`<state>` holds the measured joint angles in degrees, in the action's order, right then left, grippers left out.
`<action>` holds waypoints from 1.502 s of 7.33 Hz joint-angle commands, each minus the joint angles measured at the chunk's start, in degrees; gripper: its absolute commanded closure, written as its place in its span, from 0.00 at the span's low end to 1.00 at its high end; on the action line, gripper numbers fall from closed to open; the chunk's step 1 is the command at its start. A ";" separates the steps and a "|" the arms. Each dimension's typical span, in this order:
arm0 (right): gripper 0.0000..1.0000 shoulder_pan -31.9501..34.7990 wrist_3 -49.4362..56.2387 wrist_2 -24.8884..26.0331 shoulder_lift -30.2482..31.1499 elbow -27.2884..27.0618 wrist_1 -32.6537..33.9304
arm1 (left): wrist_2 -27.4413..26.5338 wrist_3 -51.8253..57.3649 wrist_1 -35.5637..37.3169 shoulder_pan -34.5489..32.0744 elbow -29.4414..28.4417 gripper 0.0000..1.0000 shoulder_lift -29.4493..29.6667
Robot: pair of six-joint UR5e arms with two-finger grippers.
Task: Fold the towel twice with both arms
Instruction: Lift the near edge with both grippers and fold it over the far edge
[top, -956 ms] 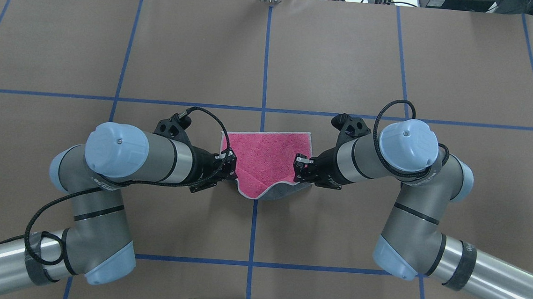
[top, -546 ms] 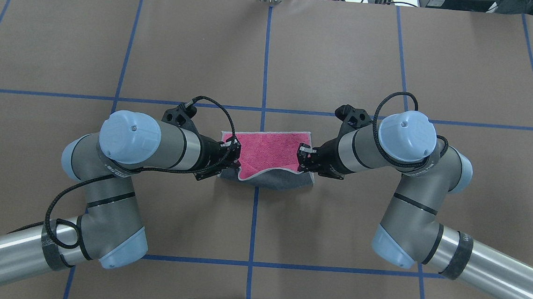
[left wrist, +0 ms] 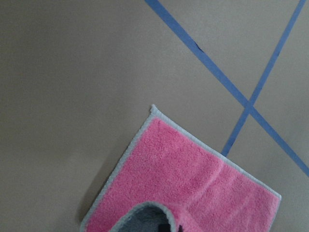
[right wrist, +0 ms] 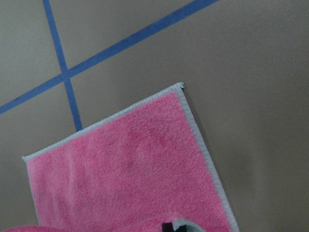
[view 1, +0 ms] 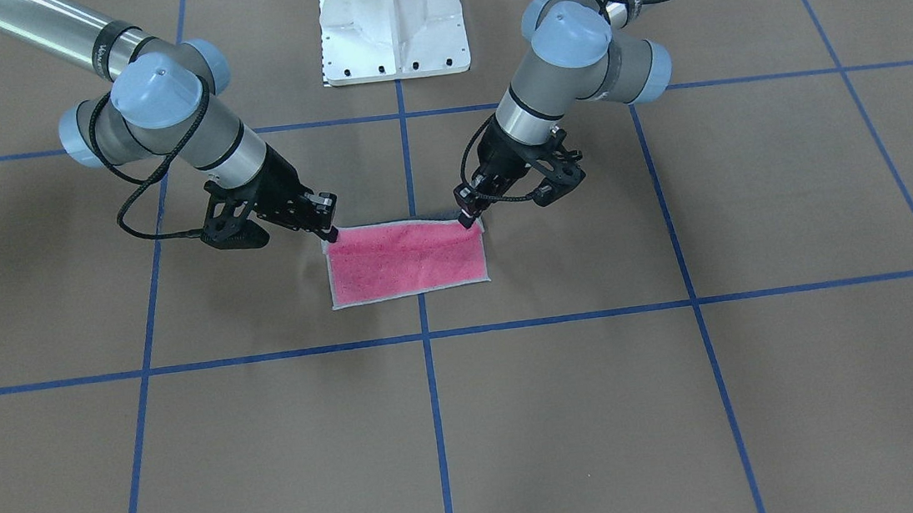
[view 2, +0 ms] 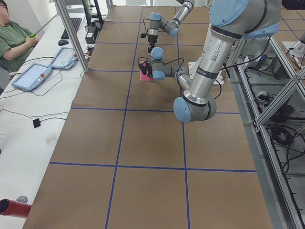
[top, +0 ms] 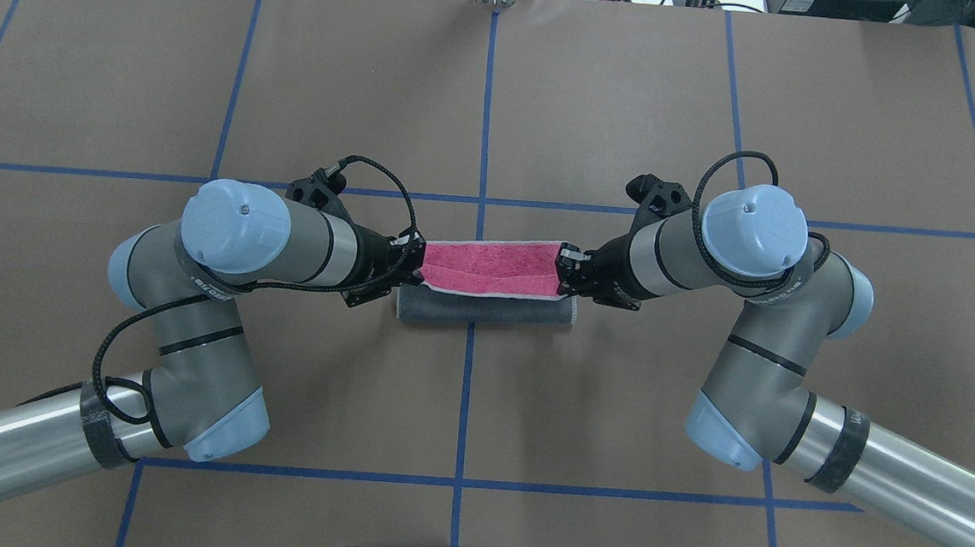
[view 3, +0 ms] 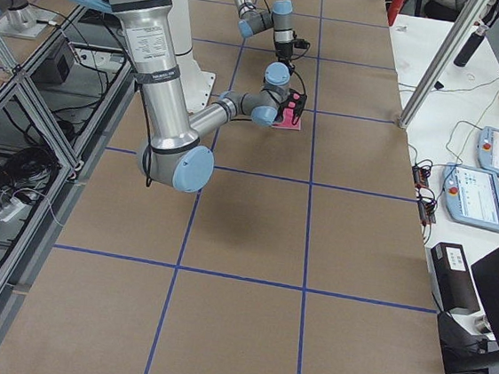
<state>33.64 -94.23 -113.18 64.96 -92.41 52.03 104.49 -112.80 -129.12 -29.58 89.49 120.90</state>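
Observation:
The robot's left gripper will release the towel's lifted edge on the pink side's far corner (view 1: 489, 287) (left wrist: 154, 110), straight ahead of that gripper.
The towel (top: 488, 267) lies near the table's middle, partly folded. A narrow pink strip shows, with its dark grey face (top: 485, 309) rolled up on the robot's side. My left gripper (top: 414, 261) is shut on the lifted edge at the towel's left corner. My right gripper (top: 563, 266) is shut on the same edge at the right corner. In the front-facing view the towel (view 1: 407, 265) lies pink and flat, with the left gripper (view 1: 467, 218) and right gripper (view 1: 329, 233) at its back corners. Both wrist views look down on the pink face (left wrist: 193, 179) (right wrist: 130, 169).
The white pedestal base (view 1: 392, 20) stands behind the towel on the robot's side. Blue tape lines (top: 486, 119) cross the brown table cover. An operator (view 2: 14, 43) sits beyond the table's far edge, beside pendants (view 2: 31, 76) and cables.
Both grippers have carried the towel's lifted edge away from the robot, over the flat half. The pink area has shrunk to a strip and more grey face shows.

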 commanded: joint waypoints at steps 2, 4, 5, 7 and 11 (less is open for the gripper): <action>1.00 0.81 0.10 0.07 -1.50 2.58 -0.09 | 0.01 0.04 -0.08 -0.04 -1.07 1.00 0.04; 1.00 1.60 0.19 0.07 -1.59 2.94 -0.09 | 0.01 0.04 -0.52 -0.48 -1.15 1.00 0.04; 1.00 2.13 0.19 0.07 -1.59 2.94 -0.09 | 0.01 -0.05 -0.52 -0.65 -1.16 1.00 0.04; 1.00 2.66 0.28 0.07 -1.94 3.20 -0.09 | -0.08 -0.05 -0.52 -1.09 -1.16 1.00 0.04; 1.00 2.57 0.28 0.07 -3.17 4.96 -0.18 | -0.08 -0.23 -0.52 -0.83 -2.38 1.00 0.99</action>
<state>36.24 -93.96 -113.11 62.02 -87.93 51.89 104.41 -112.93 -129.64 -30.51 87.87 121.20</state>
